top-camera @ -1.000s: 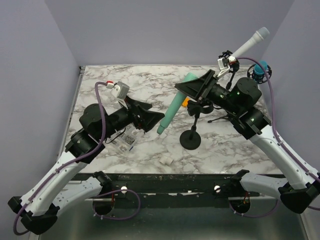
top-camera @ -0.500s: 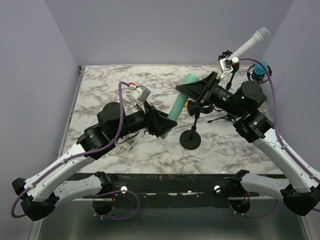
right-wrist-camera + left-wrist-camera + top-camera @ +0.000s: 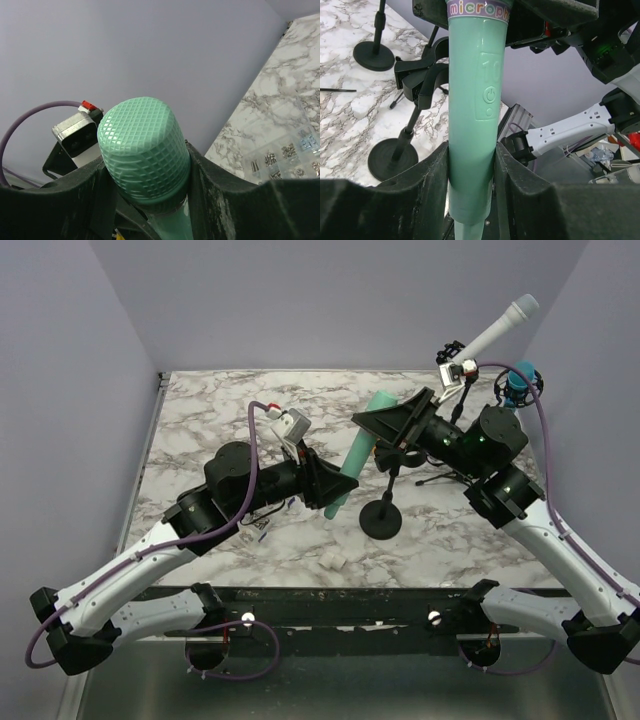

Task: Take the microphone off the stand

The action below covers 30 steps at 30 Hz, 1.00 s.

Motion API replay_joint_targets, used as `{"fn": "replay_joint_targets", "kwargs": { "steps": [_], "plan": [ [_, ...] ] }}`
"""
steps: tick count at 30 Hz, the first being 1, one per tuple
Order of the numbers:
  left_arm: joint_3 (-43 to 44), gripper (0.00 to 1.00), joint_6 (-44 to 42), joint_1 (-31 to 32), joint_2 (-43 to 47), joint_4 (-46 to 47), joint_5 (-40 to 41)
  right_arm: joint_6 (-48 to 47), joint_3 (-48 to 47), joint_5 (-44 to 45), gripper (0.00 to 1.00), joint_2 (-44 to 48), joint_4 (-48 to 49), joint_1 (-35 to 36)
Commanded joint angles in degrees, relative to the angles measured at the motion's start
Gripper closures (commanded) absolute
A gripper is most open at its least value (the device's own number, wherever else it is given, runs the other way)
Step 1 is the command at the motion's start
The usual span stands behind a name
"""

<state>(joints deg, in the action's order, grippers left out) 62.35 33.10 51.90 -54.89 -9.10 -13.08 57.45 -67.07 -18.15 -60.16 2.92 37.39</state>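
My left gripper is to release the mint-green microphone on the marble table [image 3: 342, 434] next to the orange tape measure, behind the black stand.
The mint-green microphone [image 3: 352, 460] slants above the table, head up and to the right. My right gripper [image 3: 385, 418] is shut on it just under the meshed head [image 3: 142, 145]. My left gripper [image 3: 325, 485] is shut on the lower body, and both fingers [image 3: 432, 170] press its sides just above the tail end. The black stand [image 3: 382, 518] rests on its round base right of the microphone. Its clip [image 3: 422, 80] sits close beside the microphone body; I cannot tell whether they touch.
A second stand at the back right carries a white microphone [image 3: 500, 328], with a blue microphone in a black shock mount [image 3: 519, 383] next to it. A clear parts box [image 3: 262, 523] and a small white block [image 3: 332, 561] lie on the marble table near the front.
My left arm swung right to the microphone's lower end and its jaws closed onto the body. The right gripper kept its hold under the head.
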Motion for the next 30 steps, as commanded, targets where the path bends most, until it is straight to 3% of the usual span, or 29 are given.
{"fn": "replay_joint_targets", "kwargs": {
  "steps": [1,5,8,10,15,19,22,30],
  "plan": [
    [2.1,0.99,-0.8,-0.1,-0.6,0.2,1.4,0.4,1.3,-0.6,0.96,1.6,3.2,0.3],
    [0.5,1.00,-0.7,-0.2,0.8,0.3,3.6,-0.2,3.7,0.0,0.64,3.1,5.1,0.3],
    [-3.7,1.00,1.6,-0.2,3.9,2.0,5.4,-0.9,5.6,0.4,0.22,4.1,6.3,0.3],
    [-7.3,1.00,3.2,-0.1,6.4,3.9,7.8,-2.1,5.2,1.6,0.00,4.2,5.0,0.3],
    [-3.2,1.00,1.4,-0.2,6.5,-5.2,14.9,-6.2,1.2,6.5,0.00,4.0,-1.7,0.3],
    [1.5,1.00,3.7,-0.7,3.4,-17.6,26.3,-8.3,2.2,14.3,0.00,7.4,-7.5,0.3],
    [1.2,1.00,6.0,-3.0,0.5,-21.8,29.8,-10.3,2.5,20.5,0.00,10.6,-10.3,0.3],
    [-11.3,1.00,7.8,-11.5,-9.3,-7.6,24.5,-14.6,0.7,27.3,0.00,16.5,-14.7,0.3]
  ]
}}
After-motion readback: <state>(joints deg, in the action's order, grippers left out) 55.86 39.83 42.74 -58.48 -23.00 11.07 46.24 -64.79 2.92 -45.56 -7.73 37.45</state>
